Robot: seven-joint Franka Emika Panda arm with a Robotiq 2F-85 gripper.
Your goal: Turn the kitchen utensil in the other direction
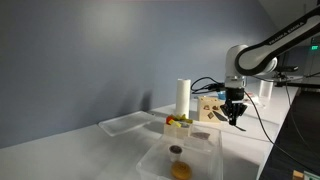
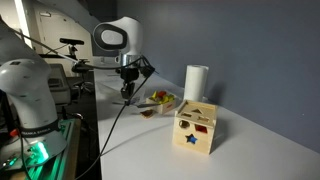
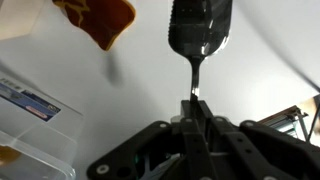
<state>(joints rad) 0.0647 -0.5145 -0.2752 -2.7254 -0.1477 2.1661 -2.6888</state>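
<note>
I need to set the kitchen utensil, still a little above the table, down with my gripper on the pale table (image 1: pixel 222 135), next to the brown piece.
In the wrist view the kitchen utensil (image 3: pixel 200 30) is a dark, shiny, flat blade with a slender handle that runs down into my gripper (image 3: pixel 195 104). The fingers are shut on the end of the handle. The blade points away from the wrist over the pale table. In both exterior views the gripper (image 1: pixel 233 108) (image 2: pixel 128 88) hangs a little above the table, near the table's edge. The utensil shows in those views as a dark, slender spatula held in the gripper.
A tall white cylinder (image 1: pixel 183 98) (image 2: pixel 196 82) stands by the wall. A light wooden block (image 2: pixel 197 128) (image 1: pixel 211 110) sits on the table. Colourful toy food (image 1: pixel 178 122) (image 2: pixel 160 99) lies near the cylinder. Clear plastic containers (image 1: pixel 180 160) (image 3: pixel 30 105) stand nearby.
</note>
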